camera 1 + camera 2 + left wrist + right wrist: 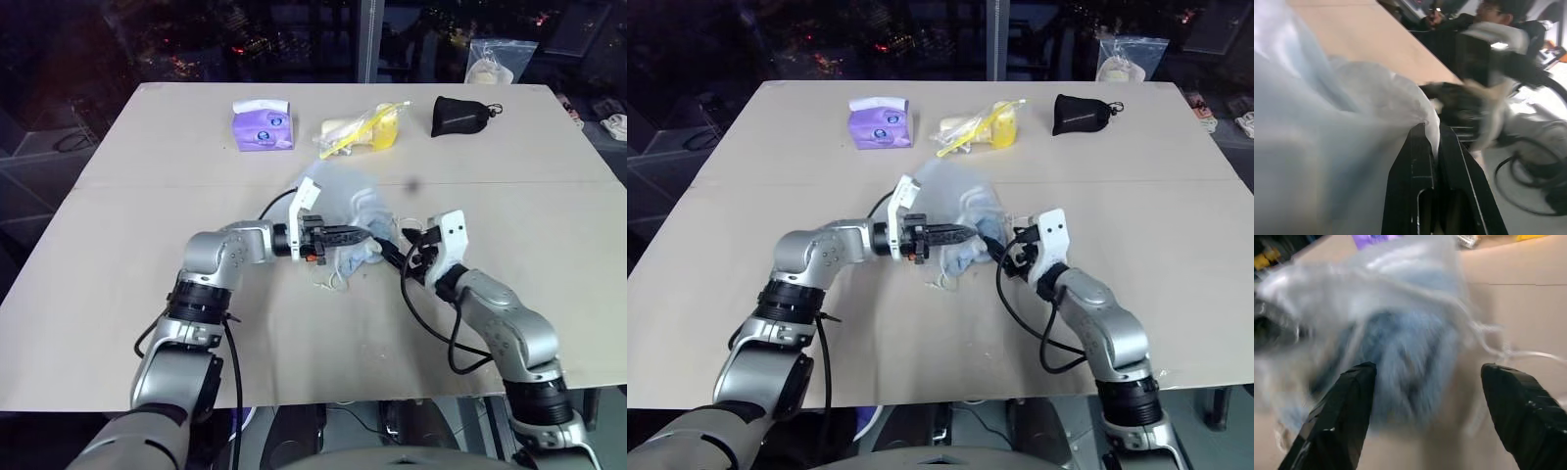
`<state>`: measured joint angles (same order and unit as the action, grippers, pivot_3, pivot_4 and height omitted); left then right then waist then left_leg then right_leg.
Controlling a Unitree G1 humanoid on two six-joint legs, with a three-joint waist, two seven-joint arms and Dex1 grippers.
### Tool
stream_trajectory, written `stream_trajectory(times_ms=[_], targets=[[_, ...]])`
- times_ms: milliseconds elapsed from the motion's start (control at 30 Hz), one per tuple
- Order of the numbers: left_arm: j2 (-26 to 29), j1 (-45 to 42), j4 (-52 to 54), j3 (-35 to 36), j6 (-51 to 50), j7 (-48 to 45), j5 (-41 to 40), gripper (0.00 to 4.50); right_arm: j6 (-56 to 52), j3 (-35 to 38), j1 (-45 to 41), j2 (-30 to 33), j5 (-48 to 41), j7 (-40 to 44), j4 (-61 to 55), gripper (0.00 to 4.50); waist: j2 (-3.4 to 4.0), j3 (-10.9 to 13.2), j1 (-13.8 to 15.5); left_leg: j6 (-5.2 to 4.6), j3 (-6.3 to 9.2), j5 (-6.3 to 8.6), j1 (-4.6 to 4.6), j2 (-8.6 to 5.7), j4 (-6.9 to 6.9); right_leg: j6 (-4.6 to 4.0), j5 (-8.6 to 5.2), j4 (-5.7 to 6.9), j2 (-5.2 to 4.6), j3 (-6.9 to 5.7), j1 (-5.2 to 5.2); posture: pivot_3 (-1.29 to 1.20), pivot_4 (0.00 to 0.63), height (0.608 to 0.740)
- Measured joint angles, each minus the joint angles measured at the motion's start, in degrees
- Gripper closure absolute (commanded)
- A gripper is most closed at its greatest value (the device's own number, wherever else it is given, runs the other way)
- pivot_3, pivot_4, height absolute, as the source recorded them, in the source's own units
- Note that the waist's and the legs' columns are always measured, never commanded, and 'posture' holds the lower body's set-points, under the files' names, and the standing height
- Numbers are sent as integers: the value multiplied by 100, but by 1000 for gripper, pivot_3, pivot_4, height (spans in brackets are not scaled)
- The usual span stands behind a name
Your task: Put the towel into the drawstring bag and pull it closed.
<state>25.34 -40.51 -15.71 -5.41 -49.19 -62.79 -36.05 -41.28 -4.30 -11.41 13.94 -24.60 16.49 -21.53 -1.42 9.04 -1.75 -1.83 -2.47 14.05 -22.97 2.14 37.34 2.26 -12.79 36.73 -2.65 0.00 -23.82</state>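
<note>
I can see the towel bulging out of the bag's opening, so next I take the towel's near end [355,260] with my right gripper and push it deeper before I pull the cords.
The translucent white drawstring bag [338,191] lies crumpled at the table's middle. My left gripper [364,233] reaches in from the left, and in the left wrist view its fingers [1420,161] are shut on a fold of the bag's fabric [1327,122]. The grey-blue towel [361,253] bulges at the bag's near side, seen through or at the thin fabric [1400,352]. My right gripper [397,257] stands just right of the towel, open, its fingers [1347,406] wide apart with nothing between them. Thin white cords [1508,352] trail on the table.
Along the table's far edge stand a purple tissue pack [262,125], a clear packet with yellow contents [362,127] and a small black pouch [460,116]. A clear plastic bag [495,61] sits beyond the table. A person [1488,14] appears in the left wrist view.
</note>
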Motion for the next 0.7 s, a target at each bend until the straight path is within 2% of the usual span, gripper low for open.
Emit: stream_trajectory(times_ms=[167, 233, 333, 400, 433, 467, 533, 667, 700], targets=[[29, -497, -678, -137, 539, -305, 495, 4500, -165, -347, 84, 428, 247, 98, -480, 848, -4, 2, 39, 0, -4, 0, -5, -1, 0, 4, 2, -9, 0, 1, -2, 0, 150, 740], [35, -587, -800, -166, 718, -387, 635, 4500, -1, -586, -50, 365, 463, 121, -362, 848, -4, 3, 30, -1, -6, 0, -4, 0, -1, 3, 1, -9, 1, 3, -2, 0, 150, 740], [15, -603, -848, -227, 894, -460, 825, 4500, 491, -1098, -621, 129, 986, 146, 508, 1556, -8, 5, -3, -1, -6, 0, -2, 1, 1, 4, 2, -4, 4, 3, -2, 0, 150, 740], [-5, -605, -830, -266, 948, -471, 914, 4500, 952, -1358, -1079, -117, 1416, 111, 1448, 2561, -9, 5, -10, -1, -7, 0, -2, 0, 1, 14, 8, -2, 4, 2, -2, 0, 150, 740], [-6, -603, -814, -274, 946, -472, 919, 4500, 1051, -1390, -1137, -153, 1480, 120, 1609, 2897, -9, 6, -10, -1, -6, 0, -3, 1, 1, 15, 9, -2, 4, 2, -2, 0, 150, 740], [32, -589, -751, -292, 874, -471, 940, 4500, 1458, -1454, -1342, -312, 1617, 230, 2240, 3519, -12, 6, -11, -1, -7, 0, -4, 1, 1, 16, 10, -4, 4, 2, -2, 0, 150, 740], [36, -578, -676, -315, 783, -464, 959, 4500, 1874, -1492, -1507, -456, 1725, 346, 2802, 4327, -12, 7, -13, -1, -7, 0, -6, 1, 1, 16, 10, -6, 3, 3, -3, 0, 150, 740], [93, -443, -369, -370, 515, -450, 974, 4500, 3019, -1280, -1829, -909, 1702, 703, 4002, 4424, -13, 7, -55, -1, -11, 0, -3, 4, 1, 17, 11, -6, 3, 9, -2, 0, 150, 740], [116, -348, -260, -372, 449, -474, 950, 4500, 3297, -1016, -1831, -1130, 1435, 957, 4297, 4424, -13, 7, -60, 0, -10, 0, -3, 5, 0, 17, 11, -2, 4, 7, -3, 0, 150, 740]])
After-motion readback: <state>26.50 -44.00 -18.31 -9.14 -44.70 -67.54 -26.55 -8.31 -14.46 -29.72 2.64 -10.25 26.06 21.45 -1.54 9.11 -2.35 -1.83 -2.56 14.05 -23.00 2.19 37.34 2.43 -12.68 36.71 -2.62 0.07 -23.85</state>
